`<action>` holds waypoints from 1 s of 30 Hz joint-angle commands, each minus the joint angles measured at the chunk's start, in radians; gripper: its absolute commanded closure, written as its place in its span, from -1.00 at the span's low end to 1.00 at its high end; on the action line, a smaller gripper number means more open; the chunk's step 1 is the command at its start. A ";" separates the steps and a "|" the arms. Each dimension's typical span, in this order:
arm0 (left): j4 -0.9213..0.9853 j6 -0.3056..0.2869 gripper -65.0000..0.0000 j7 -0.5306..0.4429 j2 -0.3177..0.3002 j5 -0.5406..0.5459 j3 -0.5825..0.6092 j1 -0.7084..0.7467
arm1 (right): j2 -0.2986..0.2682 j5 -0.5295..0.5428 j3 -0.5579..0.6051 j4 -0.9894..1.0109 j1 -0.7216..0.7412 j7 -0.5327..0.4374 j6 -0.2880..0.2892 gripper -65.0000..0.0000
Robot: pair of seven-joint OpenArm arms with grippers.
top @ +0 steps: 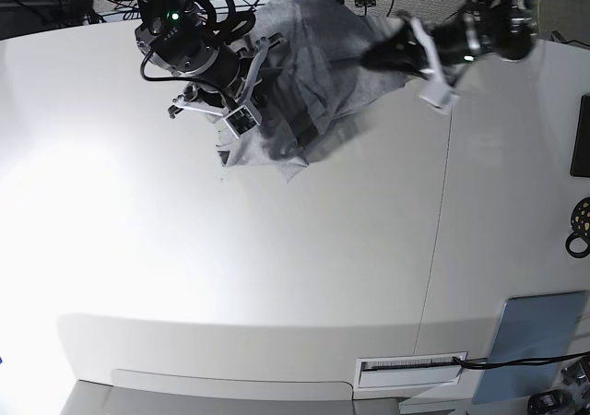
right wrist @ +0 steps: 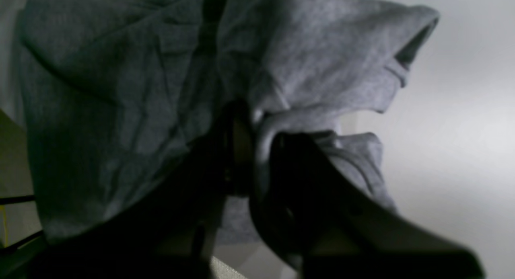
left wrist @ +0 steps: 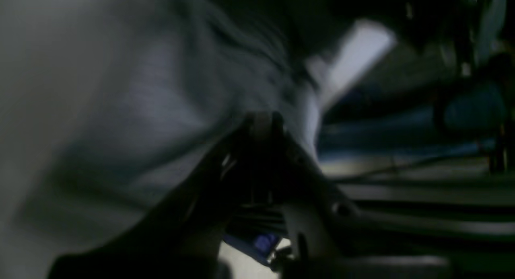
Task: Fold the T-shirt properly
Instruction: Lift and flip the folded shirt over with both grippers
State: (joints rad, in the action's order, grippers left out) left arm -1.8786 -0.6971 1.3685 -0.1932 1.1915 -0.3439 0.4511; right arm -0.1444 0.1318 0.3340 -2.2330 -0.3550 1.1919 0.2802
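Note:
The robot's right gripper needs to turn its part of the heather-grey T-shirt over toward the left gripper and let go once the shirt is flipped onto the table [top: 337,116].
The heather-grey T-shirt [top: 318,60] is bunched and lifted at the far middle of the white table [top: 230,249], with one corner hanging down to the tabletop. My right gripper [top: 261,81] holds its left side. In the right wrist view the gripper [right wrist: 257,128] is shut on a thick fold of the grey cloth [right wrist: 120,90]. My left gripper [top: 371,57] reaches in from the right. In the blurred left wrist view the gripper [left wrist: 263,120] is shut where the creases of the grey fabric [left wrist: 141,90] run together. No lettering shows.
Cables and equipment crowd the table's far edge. A black strip [top: 581,138] and a black ring-shaped item [top: 579,226] lie at the right edge. A blue-grey panel [top: 539,334] sits at the front right, beside a white labelled slot [top: 410,367].

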 commanded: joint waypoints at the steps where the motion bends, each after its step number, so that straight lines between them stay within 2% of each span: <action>1: -0.017 -0.001 1.00 -0.008 -0.007 -0.040 0.027 -0.003 | 0.000 0.010 -0.001 -0.017 0.003 -0.024 -0.002 0.95; 5: -0.016 -0.001 1.00 -0.091 -0.007 -0.311 0.117 -0.002 | 0.000 0.009 -0.001 -0.017 0.003 -0.020 -0.002 0.95; 7: -0.016 -0.001 1.00 -0.169 -0.007 -0.446 0.135 -0.002 | 0.000 0.009 -0.001 -0.017 0.003 -0.014 -0.002 0.95; 8: -0.014 0.018 1.00 -0.215 -0.007 -0.504 0.139 -0.002 | 0.000 0.009 -0.001 -0.017 0.003 -0.014 -0.002 0.95; 11: 0.005 0.027 1.00 -0.341 -0.006 -0.626 0.139 -0.005 | 0.000 0.009 -0.001 -0.017 0.003 -0.014 -0.002 0.95; 13: 0.034 0.027 1.00 -0.389 -0.006 -0.684 0.139 -0.016 | 0.000 0.010 -0.001 -0.018 0.003 -0.017 -0.002 0.95; 15: 0.082 0.032 1.00 -0.412 -0.006 -0.730 0.139 -0.042 | 0.000 0.010 -0.001 -0.018 0.003 -0.019 -0.002 0.95; 18: 0.171 0.072 1.00 -0.443 -0.006 -0.755 0.139 -0.101 | 0.000 0.010 -0.001 -0.018 0.003 -0.022 -0.002 0.95; 23: 0.314 0.069 1.00 -0.449 -0.007 -0.754 0.148 -0.208 | 0.000 0.010 -0.001 -0.018 0.003 -0.030 -0.002 0.95; 26: 0.376 0.073 1.00 -0.449 -0.006 -0.755 0.192 -0.259 | 0.001 0.010 -0.001 -0.018 0.003 -0.045 -0.002 0.95; 30: 0.399 0.076 1.00 -0.450 -0.006 -0.785 0.283 -0.305 | 0.004 0.107 0.008 -0.018 0.009 -0.058 0.001 0.95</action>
State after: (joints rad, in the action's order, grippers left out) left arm -1.4921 -0.6472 0.8322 -0.1974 0.4992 -0.0696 0.1349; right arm -0.1440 0.2268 0.3378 -2.2330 -0.3508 1.1652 0.2802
